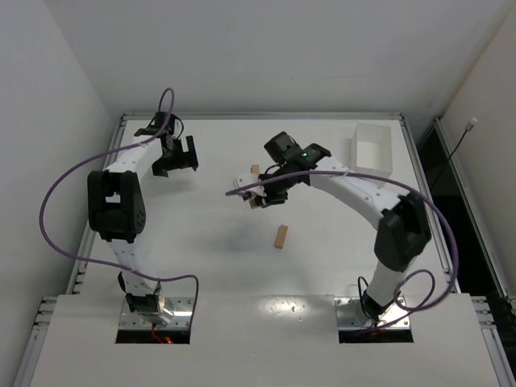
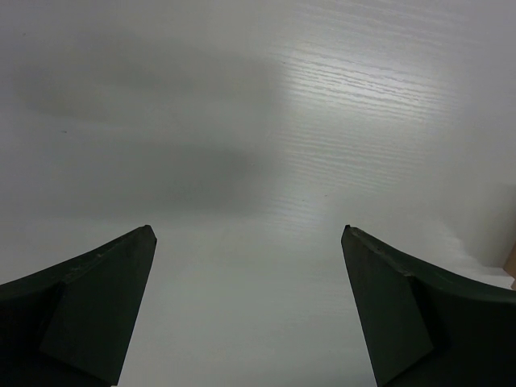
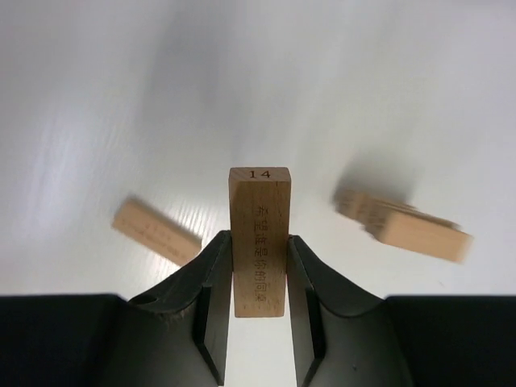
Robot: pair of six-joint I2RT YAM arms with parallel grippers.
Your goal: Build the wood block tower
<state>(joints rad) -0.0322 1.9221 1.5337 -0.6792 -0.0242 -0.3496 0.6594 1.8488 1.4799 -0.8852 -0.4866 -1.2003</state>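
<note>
I need to use my right gripper to set the wood block marked 14 on top of the short stack of blocks (image 1: 255, 181) (image 3: 405, 222).
My right gripper (image 3: 259, 278) is shut on a tan wood block (image 3: 259, 234) marked 14, which sticks out past the fingertips above the table. Below it, blurred, one loose wood block (image 3: 156, 232) lies to the left and a short stack of blocks, the tower (image 3: 403, 222), lies to the right. In the top view the right gripper (image 1: 256, 196) is over the table's middle, with a block (image 1: 255, 170) just behind it and a loose block (image 1: 280, 235) nearer the arms. My left gripper (image 1: 173, 160) is open and empty at the far left; its wrist view (image 2: 248, 234) shows bare table and a sliver of a tan block.
A white rectangular tray (image 1: 372, 147) stands at the back right. The table's raised rim (image 1: 266, 117) runs along the far edge. A sliver of tan (image 2: 510, 262) shows at the right edge of the left wrist view.
</note>
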